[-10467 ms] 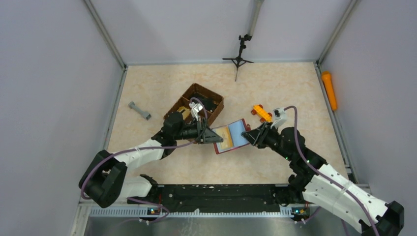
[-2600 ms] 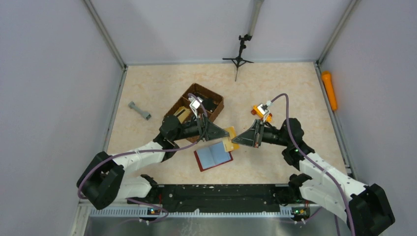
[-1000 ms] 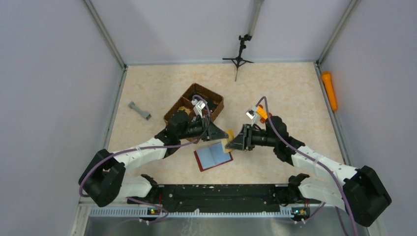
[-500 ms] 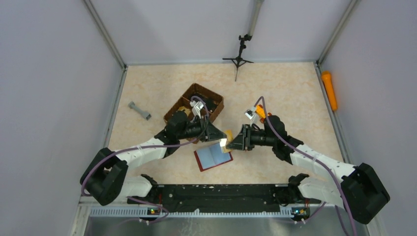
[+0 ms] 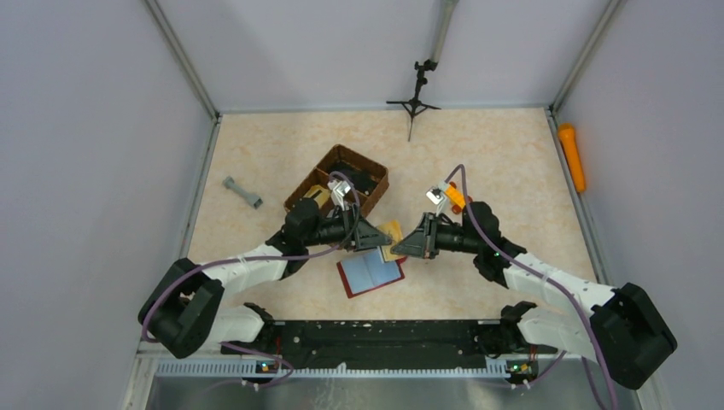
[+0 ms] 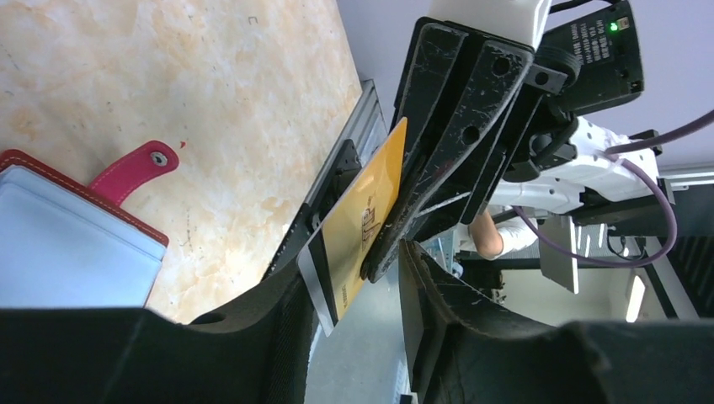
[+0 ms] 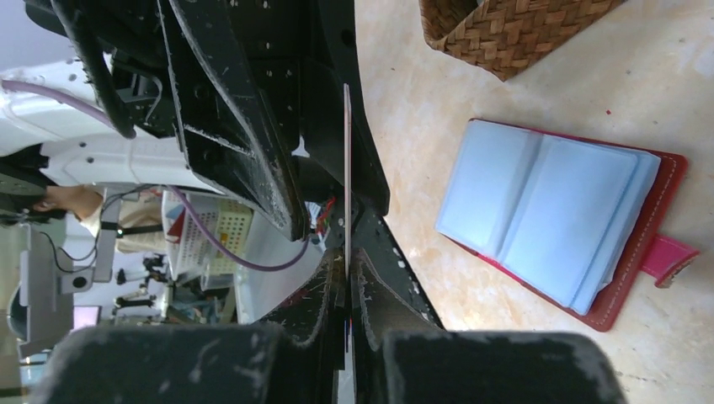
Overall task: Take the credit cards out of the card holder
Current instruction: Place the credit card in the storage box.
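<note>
The robot's right gripper is pinching the tan and white cards together, so the left gripper should take the jutting white end (image 6: pixel 315 290) while the right gripper takes hold of the tan card again.
A tan credit card (image 5: pixel 390 234) hangs in the air between my two grippers, just above the table. My right gripper (image 5: pixel 403 246) is shut on one end of it; in the right wrist view the card (image 7: pixel 346 160) shows edge-on, pinched between the fingers. My left gripper (image 5: pixel 374 238) stands open around the card's other end (image 6: pixel 364 220), and the jaws are apart with a gap on one side. The dark red card holder (image 5: pixel 370 272) lies open on the table below, blue sleeves up (image 7: pixel 551 215), with its snap tab (image 6: pixel 135 166) spread out.
A brown woven basket (image 5: pixel 338 178) stands just behind the left gripper. An orange toy car with red wheels (image 5: pixel 455 196) sits behind the right arm. A grey dumbbell-shaped piece (image 5: pixel 242 192) lies far left, an orange cylinder (image 5: pixel 571 156) at the right wall, a black tripod (image 5: pixel 416 96) at the back.
The right gripper has shut on the tan card while the left gripper's jaws have opened off it. The left arm has stayed nearly in place above the card holder, while the right arm has moved sideways and slightly down.
</note>
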Tool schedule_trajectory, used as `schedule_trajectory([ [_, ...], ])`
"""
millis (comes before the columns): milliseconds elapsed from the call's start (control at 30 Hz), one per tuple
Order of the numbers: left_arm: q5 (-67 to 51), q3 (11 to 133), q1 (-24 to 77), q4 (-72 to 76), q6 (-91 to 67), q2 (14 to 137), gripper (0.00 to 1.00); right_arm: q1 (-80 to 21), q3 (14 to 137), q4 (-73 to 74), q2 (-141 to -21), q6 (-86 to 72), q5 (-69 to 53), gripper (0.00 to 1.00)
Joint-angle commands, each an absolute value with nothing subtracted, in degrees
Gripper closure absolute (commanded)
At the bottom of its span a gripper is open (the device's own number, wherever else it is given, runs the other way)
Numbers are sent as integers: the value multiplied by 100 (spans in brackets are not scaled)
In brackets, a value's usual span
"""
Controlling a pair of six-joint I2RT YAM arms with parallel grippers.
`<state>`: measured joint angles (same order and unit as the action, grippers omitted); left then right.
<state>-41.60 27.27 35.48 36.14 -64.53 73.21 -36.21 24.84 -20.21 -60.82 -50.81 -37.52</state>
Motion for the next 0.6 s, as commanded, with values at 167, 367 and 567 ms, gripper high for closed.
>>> schedule_trajectory([
  [167, -4419, 2486, 3506, 4528, -6691, 7026, 63, -3557, 2233, -3131, -5819, -5580, -3833, 100],
  [367, -4479, 1995, 3329, 5940, -7308, 7031, 76, -3507, 2039, -3760, -5782, -5947, -3932, 100],
  [567, -4599, 1920, 3312, 7038, -7817, 7252, 99, -3507, 1872, -4648, -6029, -6431, -4169, 100],
])
